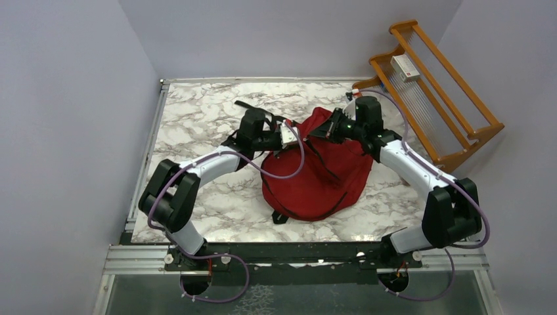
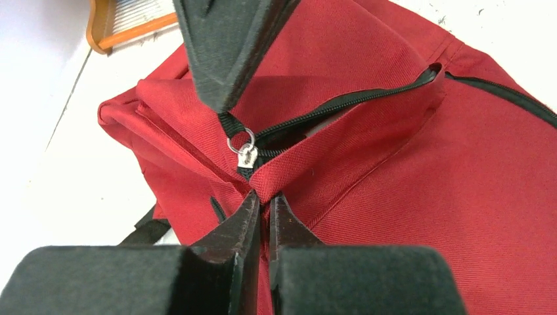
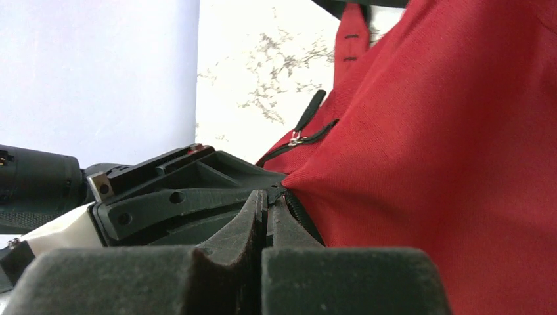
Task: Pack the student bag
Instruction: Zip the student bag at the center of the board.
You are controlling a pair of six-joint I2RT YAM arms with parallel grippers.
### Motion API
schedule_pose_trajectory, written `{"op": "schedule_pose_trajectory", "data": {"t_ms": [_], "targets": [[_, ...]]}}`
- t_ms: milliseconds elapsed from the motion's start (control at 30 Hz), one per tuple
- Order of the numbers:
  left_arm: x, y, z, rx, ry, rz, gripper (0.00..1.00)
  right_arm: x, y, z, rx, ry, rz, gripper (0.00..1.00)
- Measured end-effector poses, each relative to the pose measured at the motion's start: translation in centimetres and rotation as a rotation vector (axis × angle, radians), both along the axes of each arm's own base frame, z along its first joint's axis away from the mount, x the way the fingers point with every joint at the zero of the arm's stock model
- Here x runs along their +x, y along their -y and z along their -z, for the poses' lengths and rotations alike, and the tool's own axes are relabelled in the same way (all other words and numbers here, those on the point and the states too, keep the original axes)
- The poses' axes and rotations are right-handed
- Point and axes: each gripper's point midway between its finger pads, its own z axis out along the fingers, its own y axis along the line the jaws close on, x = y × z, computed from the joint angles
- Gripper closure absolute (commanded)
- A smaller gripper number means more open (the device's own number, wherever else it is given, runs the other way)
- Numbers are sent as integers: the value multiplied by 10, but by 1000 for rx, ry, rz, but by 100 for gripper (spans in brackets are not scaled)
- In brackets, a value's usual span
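Observation:
The red fold is pinched in my left gripper close against the zip slider, so it should take the fabric (image 2: 234, 186) behind the zip slider before my right gripper pulls.
The student bag (image 1: 318, 180), a red backpack with black zips and straps, lies slumped in the middle of the marble table (image 1: 197, 118). My left gripper (image 1: 299, 133) is at the bag's top. In the left wrist view its jaws (image 2: 264, 197) are shut on a fold of red fabric just below the silver zip slider (image 2: 247, 153). From there the black zip (image 2: 355, 100) runs right, partly open. My right gripper (image 3: 268, 195) meets the left from the other side and is shut on the black zip pull. One of its fingers (image 2: 223, 59) hangs over the slider.
A wooden rack (image 1: 453, 125) leans at the back right corner with a small white box (image 1: 405, 67) on it. A black strap (image 1: 253, 107) lies on the table behind the left gripper. Grey walls close in the left, back and right sides.

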Motion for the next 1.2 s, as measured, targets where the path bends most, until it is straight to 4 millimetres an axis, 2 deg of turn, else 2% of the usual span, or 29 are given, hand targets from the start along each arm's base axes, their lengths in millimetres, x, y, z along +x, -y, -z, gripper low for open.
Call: {"op": "schedule_pose_trajectory", "data": {"t_ms": [233, 333, 533, 733, 967, 1200], "targets": [[-30, -1, -9, -24, -71, -86, 65, 1, -21, -8, 44, 19, -153, 100], [-42, 1, -3, -27, -106, -112, 50, -4, -26, -5, 56, 15, -209, 100], [-47, -15, 4, -49, -177, -217, 35, -9, -27, -7, 55, 46, -259, 100], [-44, -33, -8, -140, -317, -343, 23, -16, -23, -13, 56, 103, -276, 99], [-29, -49, -29, -305, -490, -480, 18, -26, -26, -9, 87, 188, -340, 99], [-19, -52, -27, -388, -665, -548, 22, -37, -35, -18, 120, 356, -502, 100]]}}
